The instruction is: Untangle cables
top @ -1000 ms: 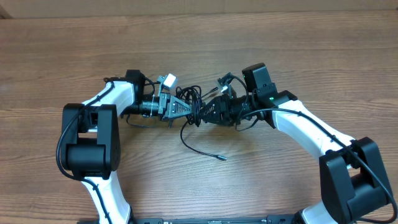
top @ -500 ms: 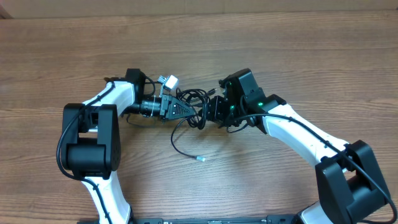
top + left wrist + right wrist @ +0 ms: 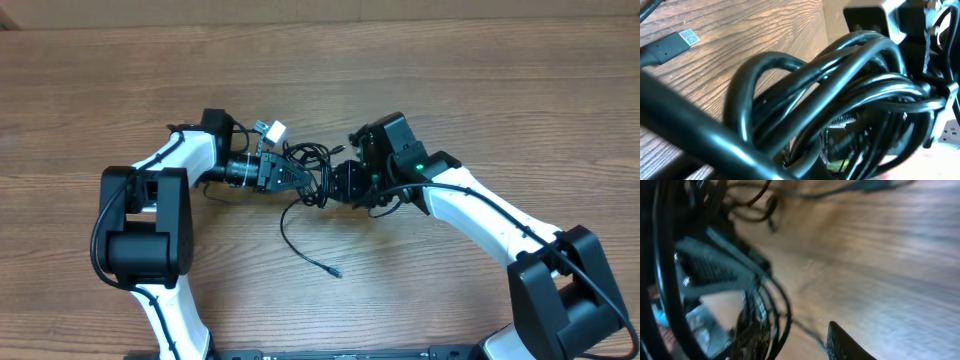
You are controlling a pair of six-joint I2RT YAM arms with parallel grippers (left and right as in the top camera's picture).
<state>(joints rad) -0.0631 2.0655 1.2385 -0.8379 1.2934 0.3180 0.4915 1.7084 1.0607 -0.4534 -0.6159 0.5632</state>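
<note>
I need to use my left gripper to set the cables down on the bare wood inside the curve of the loose cord tail (image 3: 336, 224).
The cables (image 3: 312, 163) are a knot of thin black cords bunched between my two grippers at mid-table. My left gripper (image 3: 304, 179) points right and is shut on the cables, whose loops (image 3: 840, 85) fill the left wrist view. A silvery plug end (image 3: 686, 37) lies on the wood beside them. My right gripper (image 3: 331, 187) points left, its tip against the knot. In the blurred right wrist view one finger (image 3: 845, 344) stands apart from the cords (image 3: 762, 320), with bare wood showing between. One loose cord tail (image 3: 300, 245) curves toward me and ends in a plug (image 3: 335, 271).
A small white connector (image 3: 272, 130) sits by the left wrist. Both white arms (image 3: 150, 210) (image 3: 500, 225) bend in from the near corners. The wooden table's far edge (image 3: 320, 22) runs along the top of the overhead view.
My right wrist has moved left, but the gripper's tip has stayed about where it was, against the knot. The loose cord tail has swung, its plug now lying nearer to me. The left arm has stayed put.
</note>
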